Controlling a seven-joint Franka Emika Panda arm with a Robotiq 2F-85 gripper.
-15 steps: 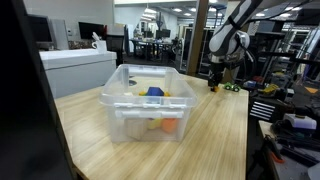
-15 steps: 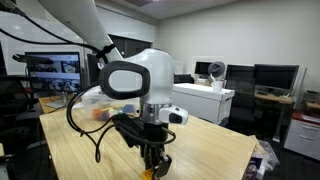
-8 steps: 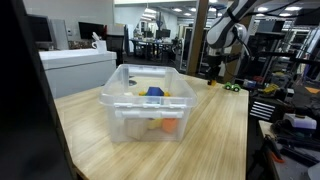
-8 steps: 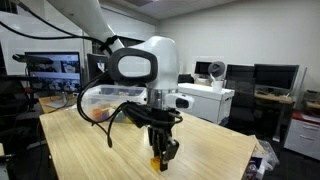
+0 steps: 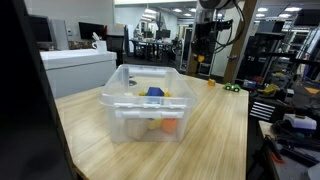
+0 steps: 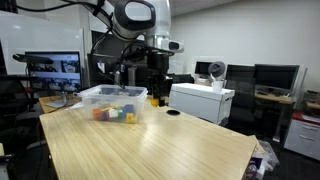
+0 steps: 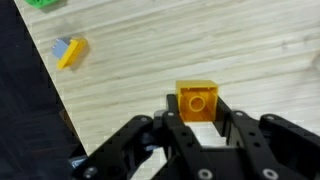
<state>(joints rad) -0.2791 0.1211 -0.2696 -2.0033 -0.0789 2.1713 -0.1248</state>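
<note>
Next, my gripper lets go of the orange toy brick inside the clear bin (image 5: 157, 103), where it is to sit close beside the blue brick.
My gripper (image 7: 198, 112) is shut on an orange toy brick (image 7: 197, 101) with its hollow underside showing. The black fingers (image 7: 176, 128) clamp its two sides. In an exterior view the gripper (image 6: 157, 92) hangs high above the wooden table (image 6: 150, 150), with the orange brick (image 6: 157, 100) at its tips, near the far end of a clear plastic bin (image 6: 112, 103). Below on the table lie a small yellow and blue piece (image 7: 68, 52) and a green piece (image 7: 41, 4). In an exterior view the arm (image 5: 214, 10) is raised near the top edge.
The clear bin (image 5: 128, 118) holds several coloured bricks, blue, yellow and orange. The yellow piece (image 5: 210, 83) and the green piece (image 5: 232, 87) lie near the table's far end. A white cabinet (image 6: 200, 100) and desks with monitors stand beyond the table.
The gripper has risen from just above the tabletop to well above it, carrying the orange brick up. The yellow and green pieces stayed on the table.
</note>
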